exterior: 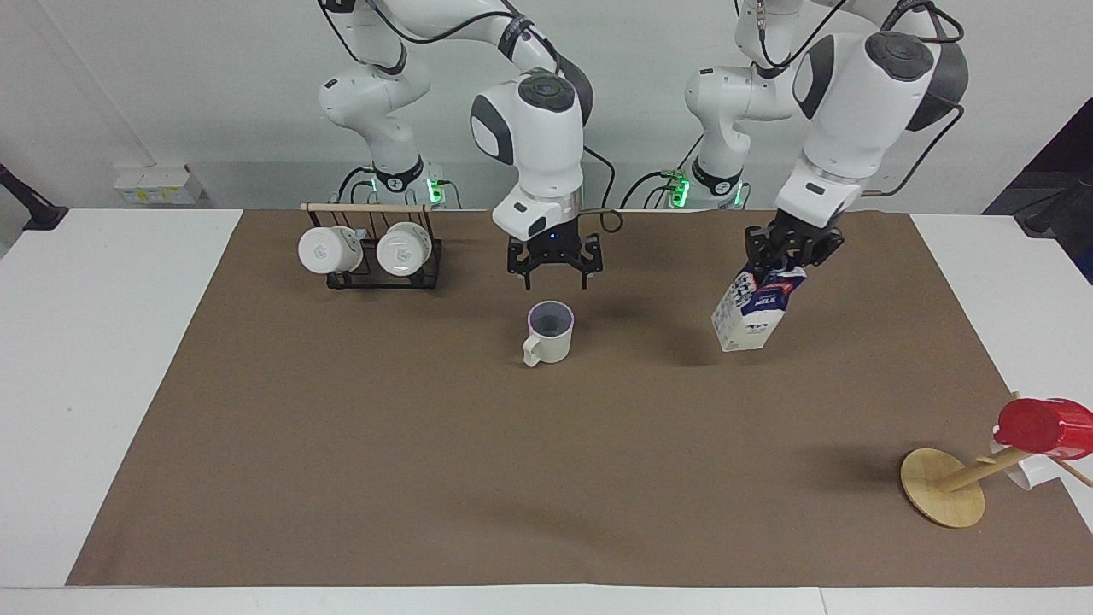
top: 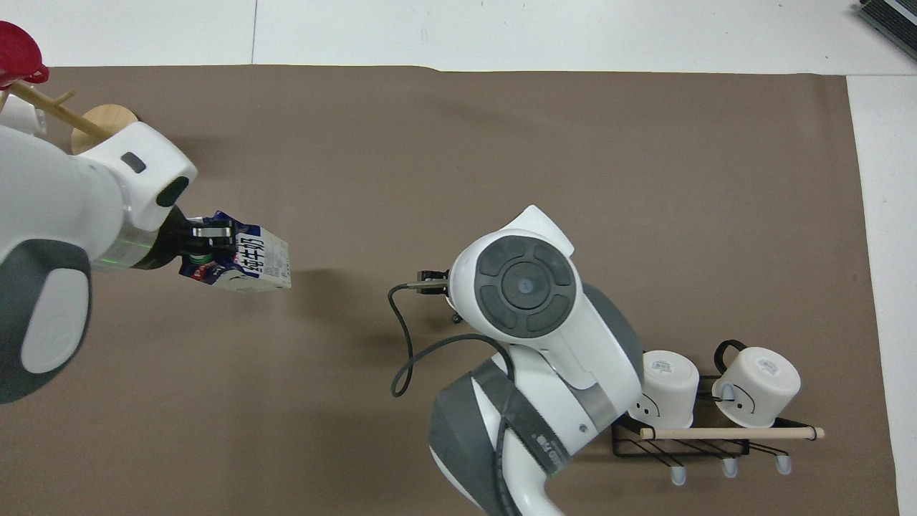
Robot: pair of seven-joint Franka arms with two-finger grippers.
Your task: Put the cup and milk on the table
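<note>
The robot's left gripper needs to release the milk on the brown sheet [top: 376, 282] close beside the cup, short of the right gripper.
The cream-white cup [exterior: 549, 333] stands upright on the brown sheet of the table [exterior: 427, 444], its handle turned away from the robots. Directly above it hangs my right gripper [exterior: 555, 280], open and apart from the cup. The overhead view hides the cup under the right arm's wrist. My left gripper [exterior: 787, 261] is shut on the gable top of the milk [exterior: 753, 309], a blue and white carton that hangs tilted in the air over the sheet, toward the left arm's end from the cup. From overhead, the milk [top: 254, 261] juts out of the left gripper [top: 208, 240].
A black wire rack [exterior: 376, 273] with two white mugs [exterior: 326, 248] stands close to the robots at the right arm's end. An upright wooden mug tree [exterior: 939, 500] carrying a red cup [exterior: 1037, 424] stands at the left arm's end, farther from the robots.
</note>
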